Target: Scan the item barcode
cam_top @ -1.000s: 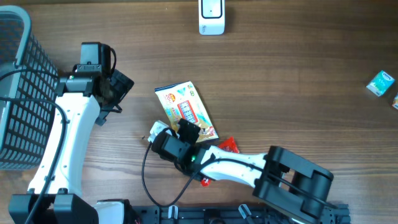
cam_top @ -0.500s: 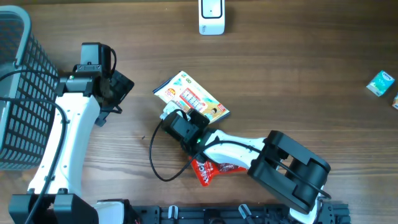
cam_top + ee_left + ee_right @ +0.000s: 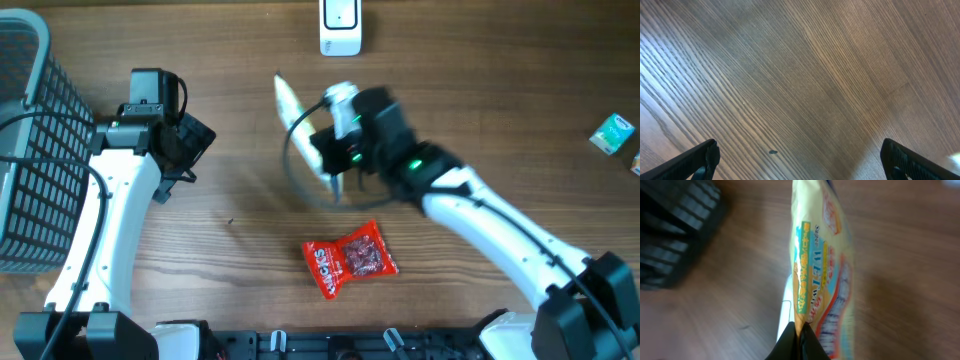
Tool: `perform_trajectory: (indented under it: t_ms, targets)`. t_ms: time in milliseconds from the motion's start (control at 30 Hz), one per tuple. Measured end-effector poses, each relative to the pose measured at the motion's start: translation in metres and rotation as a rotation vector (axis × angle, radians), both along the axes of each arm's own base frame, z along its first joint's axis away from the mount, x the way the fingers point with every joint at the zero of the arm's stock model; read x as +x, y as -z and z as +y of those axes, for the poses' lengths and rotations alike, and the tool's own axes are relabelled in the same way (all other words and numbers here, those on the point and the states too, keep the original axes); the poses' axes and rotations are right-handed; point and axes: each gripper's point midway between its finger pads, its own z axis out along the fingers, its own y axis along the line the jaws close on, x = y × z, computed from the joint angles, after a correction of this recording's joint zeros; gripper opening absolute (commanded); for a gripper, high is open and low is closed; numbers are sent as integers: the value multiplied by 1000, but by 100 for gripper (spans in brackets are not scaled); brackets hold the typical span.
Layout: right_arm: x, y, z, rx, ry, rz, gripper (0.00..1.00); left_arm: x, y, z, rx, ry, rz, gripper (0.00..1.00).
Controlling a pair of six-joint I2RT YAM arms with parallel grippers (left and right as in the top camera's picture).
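Note:
My right gripper is going to set the packet down on the wood [image 3: 406, 156] beyond the red snack bag, toward the teal box. The packet now hangs above the table.
The item, a yellow printed packet [image 3: 289, 101], hangs above the table, edge-on in the overhead view and blurred. My right gripper [image 3: 322, 148] is shut on its lower edge. In the right wrist view the packet [image 3: 820, 255] rises from the pinched black fingertips of the right gripper [image 3: 800, 341]. No barcode shows on it. The white scanner [image 3: 340, 27] stands at the table's far edge, just beyond the packet. My left gripper [image 3: 192, 140] is open over bare wood, and in the left wrist view the left gripper [image 3: 800, 162] holds nothing between its fingers [image 3: 700, 160].
A red snack bag [image 3: 351, 262] lies flat near the front edge. A grey wire basket [image 3: 30, 150] fills the left side. A small teal box [image 3: 611, 132] sits at the far right. A dark blurred shape [image 3: 675, 230] shows at the right wrist view's upper left.
The right gripper closed on the packet, lifted it off the table and swung it up and back toward the scanner, uncovering the red bag. The left arm has not moved.

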Motion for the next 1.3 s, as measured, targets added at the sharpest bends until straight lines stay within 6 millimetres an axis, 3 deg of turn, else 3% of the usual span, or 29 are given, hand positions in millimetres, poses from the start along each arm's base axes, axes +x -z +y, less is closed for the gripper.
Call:
perform_trajectory:
  t_ms: [133,200,267,333,433,467,600,700,800,867,967,1067,1133,1200,1300]
  targets:
    - [15,13,-41,199,31,242,4,0,0,0,0,0,0,100]
    - [16,38,-55,252,54,369,4,0,0,0,0,0,-2,100]
    - [7,79,-65,309,75,565,4,1,0,0,0,0,-5,100]
    - [5,93,-67,362,72,651,4,1,0,0,0,0,-5,100]
    - [14,101,-84,384,130,680,4,1,0,0,0,0,-2,100]
    - [29,111,-110,346,237,655,4,0,0,0,0,0,2,100]
    - [33,140,-167,194,425,658,4,-1,0,0,0,0,4,100]
    - [35,137,-198,124,484,639,4,-1,0,0,0,0,6,100]
    - [32,115,-193,89,437,576,4,0,0,0,0,0,2,100]
    - [26,88,-171,68,360,497,4,1,0,0,0,0,-5,100]
    - [12,47,-129,72,230,383,4,2,-1,0,-1,0,-10,100]
    - [-5,-13,-75,222,57,269,4,3,-1,-1,-7,2,-14,100]
    - [-13,-48,-54,332,-21,236,4,3,-1,-2,-10,3,-14,100]
    - [-19,-59,-48,377,-41,266,4,3,-1,-2,-12,3,-14,100]
    - [-25,-43,-46,393,-25,374,4,3,-1,-2,-12,3,-14,100]
